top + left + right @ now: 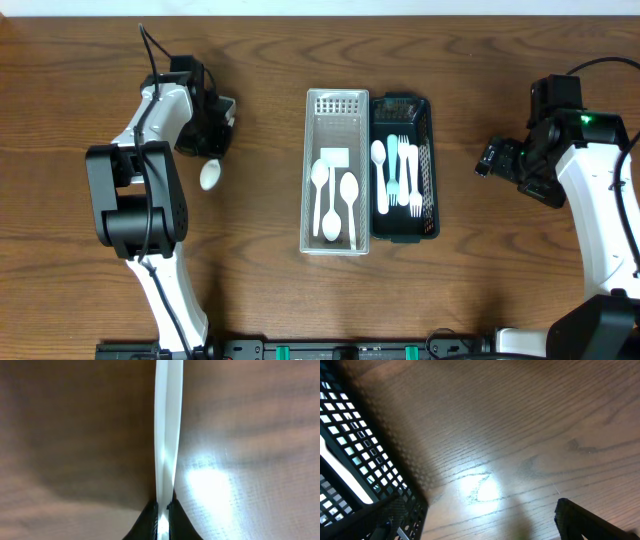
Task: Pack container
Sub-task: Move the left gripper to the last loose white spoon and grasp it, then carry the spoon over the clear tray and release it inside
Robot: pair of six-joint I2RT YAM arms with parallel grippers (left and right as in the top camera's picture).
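Observation:
My left gripper is going to let go of its white plastic spoon in the white mesh container [328, 181] between the nearest spoon and the middle spoon.
My left gripper [212, 150] is shut on the handle of a white plastic spoon [209, 176] at the table's left; its bowl shows just below the jaws. In the left wrist view the handle [166, 435] runs straight up from between the closed fingers [163, 515]. A white mesh container [310, 180] holds several white spoons. A black mesh container [431, 170] beside it holds white forks and a spoon. My right gripper [487, 160] is open and empty to the right of the black container, whose wall [365, 460] fills the left of the right wrist view.
The two containers stand side by side in the table's middle. Bare wood lies between each arm and the containers. Both black fingers of the right gripper [590, 522] show low in the right wrist view.

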